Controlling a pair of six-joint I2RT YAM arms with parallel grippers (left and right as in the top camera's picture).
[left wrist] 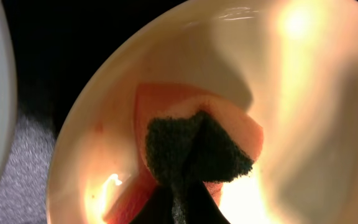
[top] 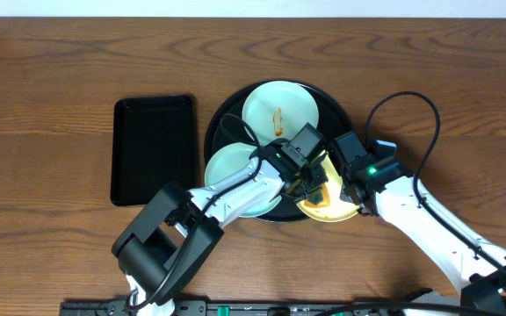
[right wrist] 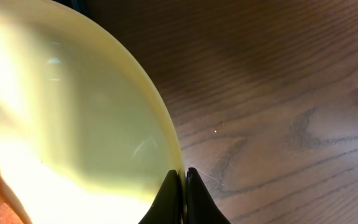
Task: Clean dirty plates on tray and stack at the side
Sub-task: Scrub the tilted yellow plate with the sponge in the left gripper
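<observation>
Next, my right gripper sets the yellow plate down on bare wood (top: 424,167) beside the round tray, opposite the rectangular tray. The plate is now at the round tray's rim.
A pale yellow plate (top: 334,211) lies at the lower right rim of the round black tray (top: 213,132). My right gripper (top: 351,189) is shut on the edge of this yellow plate (right wrist: 61,112), one finger on each side of the rim (right wrist: 183,186). My left gripper (left wrist: 182,205) is shut on an orange sponge with a dark scouring face (left wrist: 197,146), which presses into the yellow plate's bowl (left wrist: 291,93). Two mint-blue plates rest on the tray: the far one (top: 279,107) has an orange sauce streak, and my left arm partly covers the near one (top: 231,171).
A smaller rectangular black tray (top: 152,149) lies on the wooden table left of the round tray. Bare wood (right wrist: 278,93) stretches to the right of the yellow plate. The right arm's cable loops above the table at the right (top: 411,105).
</observation>
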